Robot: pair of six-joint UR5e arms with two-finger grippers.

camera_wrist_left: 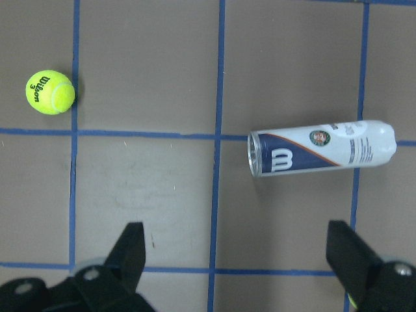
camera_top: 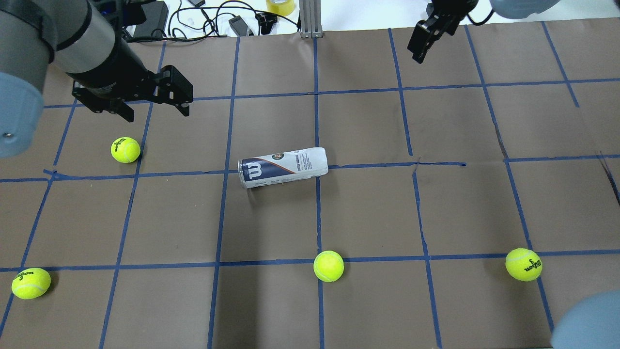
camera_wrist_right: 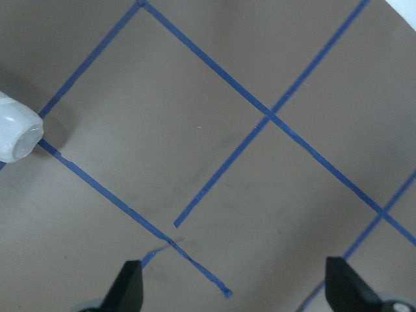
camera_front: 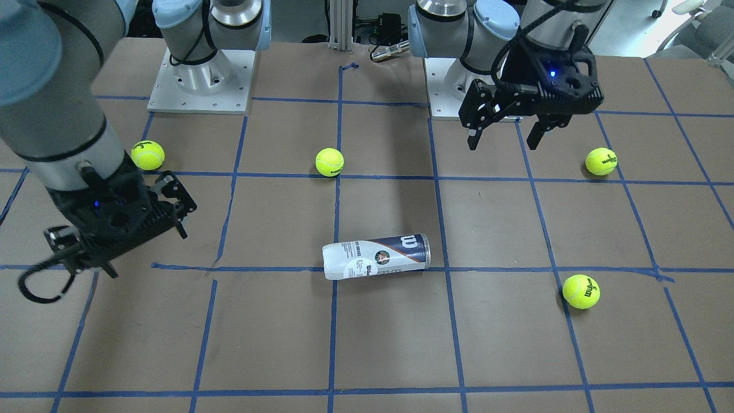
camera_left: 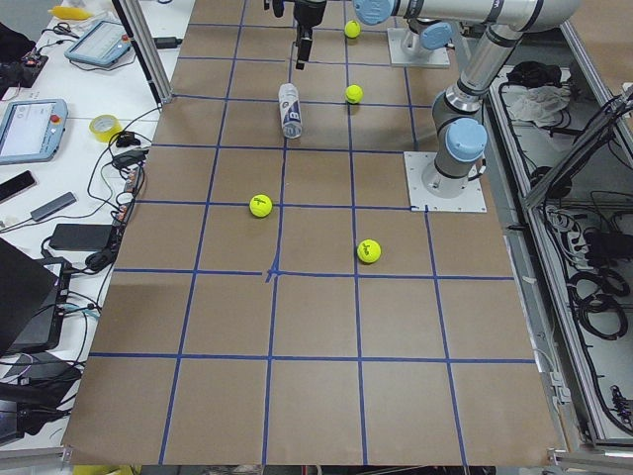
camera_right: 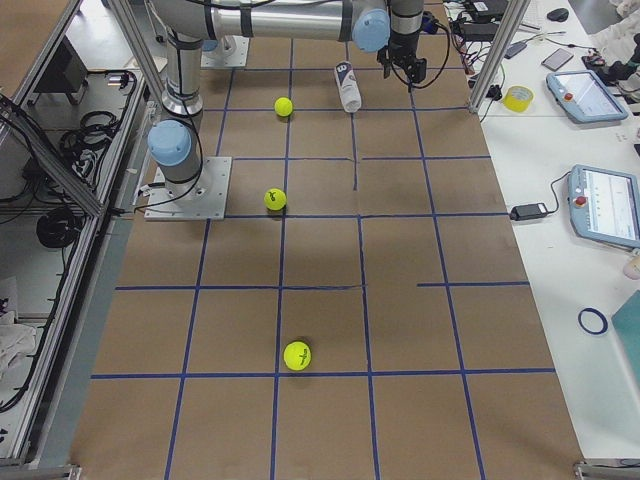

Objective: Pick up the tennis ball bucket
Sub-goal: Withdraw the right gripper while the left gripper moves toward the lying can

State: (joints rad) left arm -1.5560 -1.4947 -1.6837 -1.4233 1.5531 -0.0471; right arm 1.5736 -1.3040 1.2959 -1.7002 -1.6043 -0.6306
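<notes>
I need to move my left gripper to the tennis ball bucket next and grab the rim of its open navy end (camera_front: 425, 242) (camera_wrist_left: 255, 166), opposite the white bottom.
The tennis ball can (camera_front: 375, 256) is a slim tube with a white and navy label and a white "W". It lies on its side near the middle of the table (camera_top: 283, 167), and shows in the left wrist view (camera_wrist_left: 322, 148). Only its white cap end shows at the left edge of the right wrist view (camera_wrist_right: 16, 133). My left gripper (camera_top: 157, 112) is open and empty, raised above the table to the tube's left and beyond it (camera_front: 503, 140) (camera_wrist_left: 237, 250). My right gripper (camera_top: 420, 51) is open and empty, high over the far right (camera_front: 150, 235) (camera_wrist_right: 237, 286).
Several yellow-green tennis balls lie loose on the brown, blue-taped table: one below my left gripper (camera_top: 126, 150), one at the near left (camera_top: 31, 283), one near the middle (camera_top: 328, 265), one at the near right (camera_top: 523, 264). Cables and devices lie beyond the far edge (camera_top: 227, 14).
</notes>
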